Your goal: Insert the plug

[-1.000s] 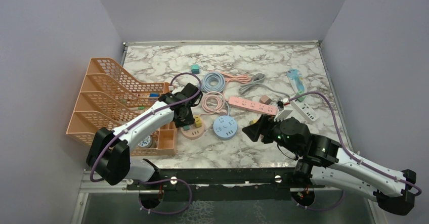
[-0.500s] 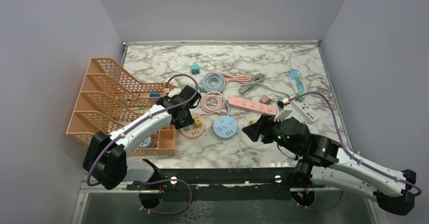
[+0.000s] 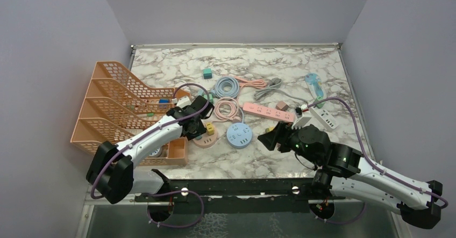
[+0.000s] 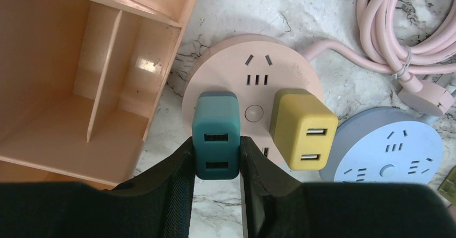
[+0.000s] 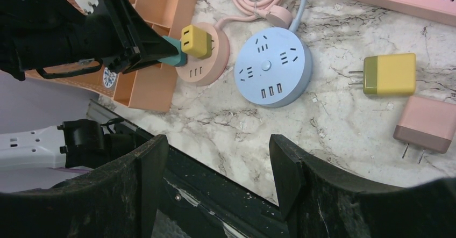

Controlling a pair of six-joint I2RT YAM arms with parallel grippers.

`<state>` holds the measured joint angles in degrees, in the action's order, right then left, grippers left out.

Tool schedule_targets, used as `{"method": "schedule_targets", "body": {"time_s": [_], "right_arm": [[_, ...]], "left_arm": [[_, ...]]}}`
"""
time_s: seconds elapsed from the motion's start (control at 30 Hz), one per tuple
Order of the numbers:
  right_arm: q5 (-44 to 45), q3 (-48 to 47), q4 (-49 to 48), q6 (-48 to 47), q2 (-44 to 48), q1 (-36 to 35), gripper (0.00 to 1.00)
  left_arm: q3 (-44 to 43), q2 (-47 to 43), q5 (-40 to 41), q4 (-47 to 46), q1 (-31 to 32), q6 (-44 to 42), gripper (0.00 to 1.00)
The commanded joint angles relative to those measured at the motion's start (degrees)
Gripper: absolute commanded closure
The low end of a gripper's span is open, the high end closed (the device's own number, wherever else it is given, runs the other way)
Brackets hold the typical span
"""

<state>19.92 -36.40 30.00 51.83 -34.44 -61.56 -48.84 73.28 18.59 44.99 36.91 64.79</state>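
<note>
Next, I release the teal USB plug from my left gripper in the round pink power strip's socket [image 3: 198, 133] [image 4: 217, 135] that faces the orange tray rack.
My left gripper [image 4: 216, 160] is shut on a teal USB plug [image 4: 215, 134] and holds it over the left side of the round pink power strip [image 4: 269, 69]. A yellow USB plug [image 4: 303, 128] sits in that strip to the right. In the top view the left gripper [image 3: 196, 125] is at the pink strip [image 3: 206, 139]. In the right wrist view the teal plug [image 5: 173, 59] and yellow plug [image 5: 196, 41] show on the pink strip [image 5: 211, 66]. My right gripper [image 5: 215, 165] is open and empty above the table's near edge, also seen in the top view [image 3: 270, 137].
A round blue power strip [image 3: 239, 135] lies right of the pink one. An orange tray rack [image 3: 115, 101] stands at the left. A long pink strip [image 3: 267, 111], a white strip [image 3: 322, 114], coiled cables [image 3: 227, 87], and loose yellow-green [image 5: 389, 74] and pink [image 5: 432, 123] plugs lie around.
My left gripper has moved down slightly over the pink round strip, still holding the teal plug. The right arm has not moved.
</note>
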Motion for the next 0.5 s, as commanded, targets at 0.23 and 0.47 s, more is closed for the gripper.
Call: {"method": "schedule_targets", "body": {"time_s": [0.23, 0.47], "right_arm": [[2.22, 0.64, 1.81, 0.91, 1.30, -0.45, 0.31], [2.39, 0.55, 1.43, 0.71, 0.63, -0.39, 0.31]], "left_arm": [[1.50, 7.45, 2.22, -1.11, 1.33, -2.33, 1.00], [2.73, 12.41, 0.89, -1.68, 1.33, -4.87, 1.00]]}}
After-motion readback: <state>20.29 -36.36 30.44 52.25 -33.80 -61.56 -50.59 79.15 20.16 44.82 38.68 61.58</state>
